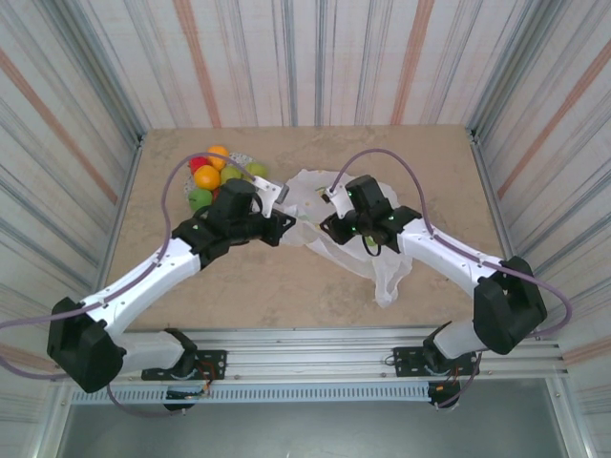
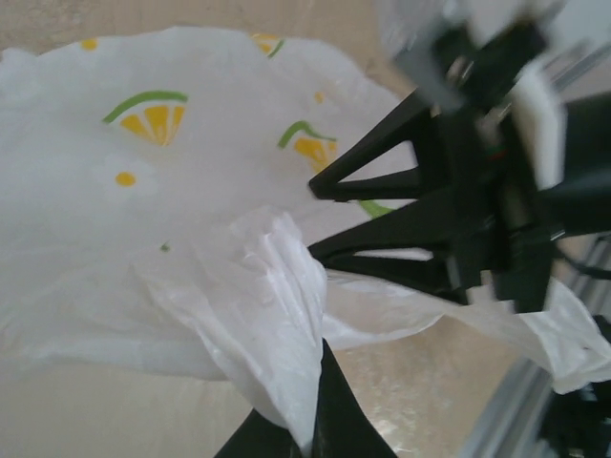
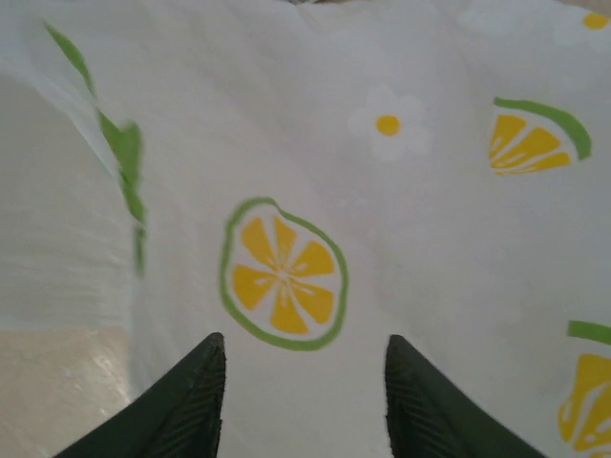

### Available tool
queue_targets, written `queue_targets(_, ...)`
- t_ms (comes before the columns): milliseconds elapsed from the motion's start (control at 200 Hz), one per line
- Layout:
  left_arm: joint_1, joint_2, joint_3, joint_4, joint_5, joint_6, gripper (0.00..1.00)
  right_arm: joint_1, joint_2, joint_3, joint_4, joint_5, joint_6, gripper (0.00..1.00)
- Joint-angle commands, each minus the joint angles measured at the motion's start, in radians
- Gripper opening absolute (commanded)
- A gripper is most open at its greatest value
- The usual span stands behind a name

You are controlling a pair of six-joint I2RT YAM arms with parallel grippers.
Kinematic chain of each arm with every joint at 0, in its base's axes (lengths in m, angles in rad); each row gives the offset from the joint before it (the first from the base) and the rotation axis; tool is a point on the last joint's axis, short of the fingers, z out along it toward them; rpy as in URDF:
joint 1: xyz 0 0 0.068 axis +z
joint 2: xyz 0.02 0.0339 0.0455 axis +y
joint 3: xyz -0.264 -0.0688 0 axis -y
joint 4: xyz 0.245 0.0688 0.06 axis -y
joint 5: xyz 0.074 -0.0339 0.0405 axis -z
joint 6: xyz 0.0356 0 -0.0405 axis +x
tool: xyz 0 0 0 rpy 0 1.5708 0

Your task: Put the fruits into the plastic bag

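Observation:
I need to pinch the slack plastic bag by the round citrus print [image 3: 284, 274] with my right gripper and lift it open, since only my left gripper holds it by a fold.
The fruits [image 1: 206, 176] are heaped at the back left: oranges, a red piece and green ones [image 1: 200, 198]. The white plastic bag [image 1: 387, 272] with citrus prints lies crumpled mid-table. My left gripper [image 1: 284, 224] is at the bag's left edge. In the left wrist view it [image 2: 320, 420] is shut on a pinched fold of the plastic bag [image 2: 143, 191]. My right gripper [image 1: 329, 227] faces it from the right, and its open black fingers [image 2: 363, 176] show in the left wrist view. In the right wrist view the right gripper [image 3: 304, 382] hovers open just over the printed bag [image 3: 401, 239].
A speckled grey plate [image 1: 243, 158] lies under the fruit heap, partly hidden by my left arm. Striped walls close in the tan table [image 1: 286, 286] on three sides. A metal rail [image 1: 334, 339] runs along the near edge.

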Motion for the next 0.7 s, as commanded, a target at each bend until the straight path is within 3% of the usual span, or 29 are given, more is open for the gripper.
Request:
queue_targets(0, 0.017, -0.030, 0.025, 0.004, 0.119, -0.040, 0.02, 0.048, -0.054, -0.055, 0.087, 0.061, -0.081, 0.52)
queue_targets(366, 0.036, -0.019, 0.024, 0.006, 0.139, -0.042, 0.01, 0.131, -0.129, -0.147, 0.199, 0.079, -0.114, 0.66)
queue_targets(691, 0.037, -0.023, 0.025, -0.002, 0.144, -0.034, 0.01, 0.145, -0.032, -0.116, 0.212, 0.132, -0.124, 0.65)
